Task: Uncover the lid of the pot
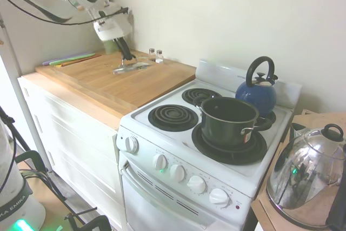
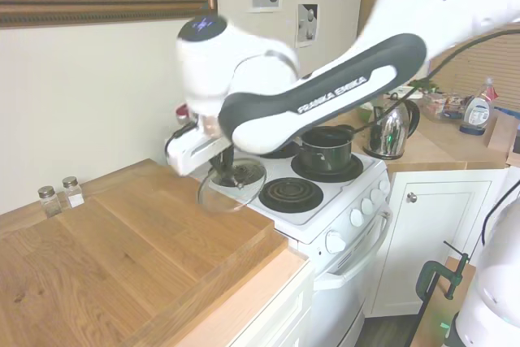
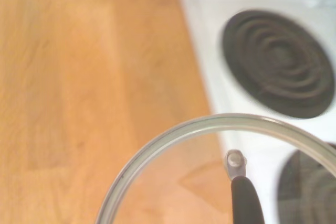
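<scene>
Next, I set the clear glass lid down flat on the wooden counter point(image 1: 137, 85) point(image 3: 164, 163), next to the stove, and let go of it.
The clear glass lid point(image 1: 131, 67) with a metal rim hangs tilted low over the wooden counter point(image 1: 102, 79), near the stove edge. My gripper point(image 1: 125, 53) is shut on its black handle. From the other side the lid point(image 2: 231, 183) shows under my gripper point(image 2: 223, 162), above the counter's right edge. In the wrist view the lid's rim point(image 3: 210, 124) and handle point(image 3: 247, 198) fill the lower part. The dark pot point(image 1: 228, 118) stands uncovered on the front right burner, also seen as the pot point(image 2: 327, 149), well away from the gripper.
A blue kettle point(image 1: 257, 91) sits behind the pot. A chrome kettle point(image 1: 305, 177) stands on the side table right of the stove. Two small shakers point(image 1: 155, 55) stand by the wall. Flat coloured boards point(image 1: 70, 58) lie at the counter's back left. Coil burner point(image 1: 173, 117).
</scene>
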Motion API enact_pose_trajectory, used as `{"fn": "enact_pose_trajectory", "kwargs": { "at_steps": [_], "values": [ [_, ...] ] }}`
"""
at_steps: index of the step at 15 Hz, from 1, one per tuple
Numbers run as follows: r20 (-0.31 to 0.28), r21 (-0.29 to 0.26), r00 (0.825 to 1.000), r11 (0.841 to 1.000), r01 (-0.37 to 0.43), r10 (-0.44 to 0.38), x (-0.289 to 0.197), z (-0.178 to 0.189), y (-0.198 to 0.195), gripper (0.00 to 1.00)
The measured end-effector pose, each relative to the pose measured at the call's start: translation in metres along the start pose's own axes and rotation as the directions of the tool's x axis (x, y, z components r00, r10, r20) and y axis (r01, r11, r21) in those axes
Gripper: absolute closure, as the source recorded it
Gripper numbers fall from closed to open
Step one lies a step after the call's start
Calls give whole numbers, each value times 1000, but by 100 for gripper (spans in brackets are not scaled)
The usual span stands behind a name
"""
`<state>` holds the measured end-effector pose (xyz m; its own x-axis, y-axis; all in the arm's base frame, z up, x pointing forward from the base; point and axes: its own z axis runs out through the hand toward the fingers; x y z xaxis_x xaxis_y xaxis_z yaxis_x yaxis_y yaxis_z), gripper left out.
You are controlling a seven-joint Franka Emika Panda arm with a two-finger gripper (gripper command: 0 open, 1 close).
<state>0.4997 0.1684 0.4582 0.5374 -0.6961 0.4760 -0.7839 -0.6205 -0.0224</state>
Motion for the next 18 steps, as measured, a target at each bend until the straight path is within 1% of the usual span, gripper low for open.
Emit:
{"fn": "enact_pose_trajectory", "kwargs": {
  "at_steps": [3, 6, 8, 13, 14, 18],
  "values": [
    [5, -49, 998, 997, 55, -55, -33, 36, -40, 100],
    [3, -74, 998, 995, 59, -59, -32, 58, -61, 100],
    [3, -82, 999, 995, 53, -52, -28, 64, -66, 100],
    [14, -120, 999, 992, 46, -44, -24, 90, -64, 100],
    [15, -120, 999, 992, 48, -46, -24, 90, -64, 0],
    [41, -124, 998, 991, 47, -43, -21, 90, -64, 0]
  ]
}}
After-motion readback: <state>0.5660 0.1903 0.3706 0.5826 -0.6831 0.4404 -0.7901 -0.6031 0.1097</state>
